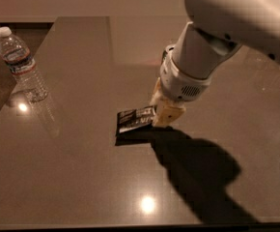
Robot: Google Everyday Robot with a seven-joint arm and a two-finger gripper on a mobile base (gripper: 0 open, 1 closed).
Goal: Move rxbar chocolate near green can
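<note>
I need to bring the rxbar chocolate to rest and let go of it on the brown table [175, 89], in front of the green can.
The rxbar chocolate [135, 120] is a flat black wrapper with white print. It hangs a little above the brown table [82, 178], and its shadow lies just below it. My gripper [160, 112], with tan fingers [169, 114], is shut on the bar's right end. The white arm comes in from the upper right. The green can is out of view.
A clear plastic water bottle [21, 64] with a white cap stands at the table's far left edge. The arm's dark shadow [198, 173] falls on the table toward the front right. The table's front edge runs along the bottom of the view.
</note>
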